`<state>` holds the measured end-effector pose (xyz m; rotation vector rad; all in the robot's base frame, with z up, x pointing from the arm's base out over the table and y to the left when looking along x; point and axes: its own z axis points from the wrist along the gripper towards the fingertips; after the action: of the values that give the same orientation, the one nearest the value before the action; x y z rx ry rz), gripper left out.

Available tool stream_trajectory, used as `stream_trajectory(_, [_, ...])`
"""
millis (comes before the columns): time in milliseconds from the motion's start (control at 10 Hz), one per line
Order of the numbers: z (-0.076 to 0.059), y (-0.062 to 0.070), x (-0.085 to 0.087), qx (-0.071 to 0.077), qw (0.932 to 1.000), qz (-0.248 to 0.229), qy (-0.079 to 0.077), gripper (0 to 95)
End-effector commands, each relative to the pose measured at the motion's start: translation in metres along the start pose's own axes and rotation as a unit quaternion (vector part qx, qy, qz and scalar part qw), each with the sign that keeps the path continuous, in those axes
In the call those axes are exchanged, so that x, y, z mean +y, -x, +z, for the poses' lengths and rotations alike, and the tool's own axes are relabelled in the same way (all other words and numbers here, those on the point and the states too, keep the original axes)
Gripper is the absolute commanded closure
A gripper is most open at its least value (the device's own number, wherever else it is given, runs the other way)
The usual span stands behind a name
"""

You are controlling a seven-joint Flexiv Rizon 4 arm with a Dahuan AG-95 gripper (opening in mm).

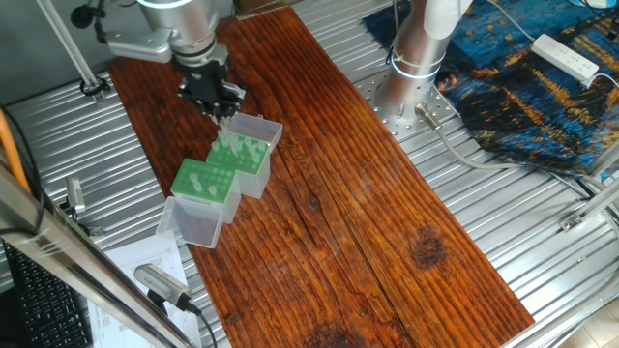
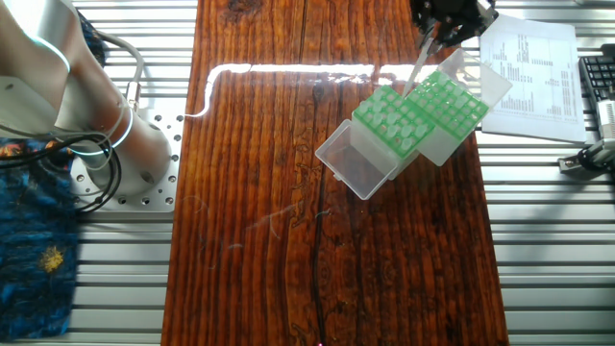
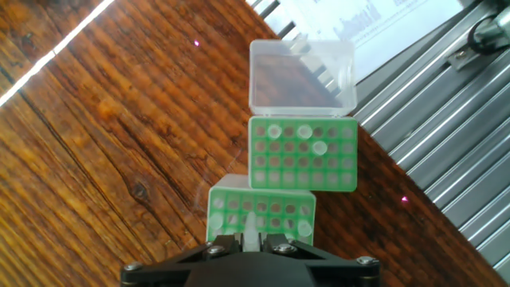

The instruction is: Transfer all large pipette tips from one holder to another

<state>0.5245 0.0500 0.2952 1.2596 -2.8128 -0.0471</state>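
The pipette tip, which hangs tilted above the holders now, will be let go by my gripper in the nearer green holder (image 1: 213, 184) (image 3: 282, 149), next to the pale tips standing there.
Two green holders stand side by side on the wooden board, each with its clear lid hinged open. In the hand view the nearer holder (image 3: 271, 209) lies just below my gripper (image 3: 252, 236), and the farther holder (image 3: 303, 155) sits beyond it. Both carry a few pale large pipette tips (image 3: 319, 147) upright in their holes. My gripper (image 1: 223, 111) is shut on one pipette tip (image 2: 419, 65), which hangs tilted a little above the holders (image 1: 241, 153). Its lower end is over the holders' far edge in the fixed views.
The open lids (image 3: 301, 76) (image 1: 190, 222) jut out past each holder. Printed paper sheets (image 2: 533, 67) lie beside the board on the ribbed metal table. The robot base (image 1: 411, 68) and cables stand at the far side.
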Motion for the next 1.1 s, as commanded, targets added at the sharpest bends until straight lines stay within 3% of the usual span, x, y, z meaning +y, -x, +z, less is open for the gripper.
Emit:
stream_trajectory(100, [0.0027, -0.002, 0.0019, -0.001, 1.0, 0.0, -0.001, 95.0])
stream_trajectory(1100, [0.0118, -0.008, 0.0013, 0.004, 1.0, -0.006, 0.0, 95.0])
